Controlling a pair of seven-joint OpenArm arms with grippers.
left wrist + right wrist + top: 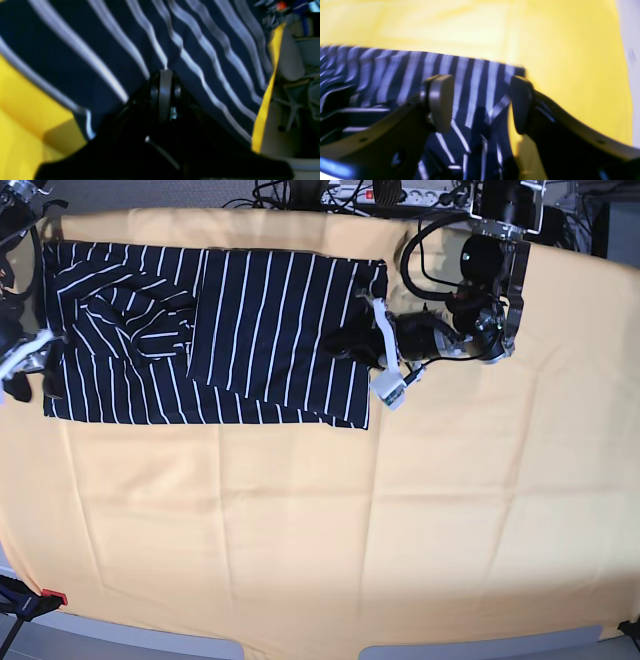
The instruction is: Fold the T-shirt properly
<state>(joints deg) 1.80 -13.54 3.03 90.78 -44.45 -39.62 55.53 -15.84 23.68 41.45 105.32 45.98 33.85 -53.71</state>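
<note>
Next, I close my right gripper on the middle of the T-shirt's edge (68, 340) (486, 129) farthest from my left gripper, next to the crumpled fold.
The T-shirt (250, 330), dark navy with thin white stripes, lies partly folded at the back left of the yellow-covered table (300, 530). My left gripper (345, 340) rests on its right edge. In the left wrist view this gripper (166, 71) is shut, and the T-shirt (105, 37) puckers toward its tip, pinched between the fingers. My right gripper (30, 375) is at the shirt's left front corner. In the right wrist view it (480, 103) stands open, its pads (441, 102) on either side of a crumpled corner of the T-shirt (472, 82) without touching it.
Cables and a power strip (350, 192) run along the table's back edge. The left arm's body (480, 310) sits over the back right of the cloth. Chair legs (292, 105) show beyond the table's edge in the left wrist view.
</note>
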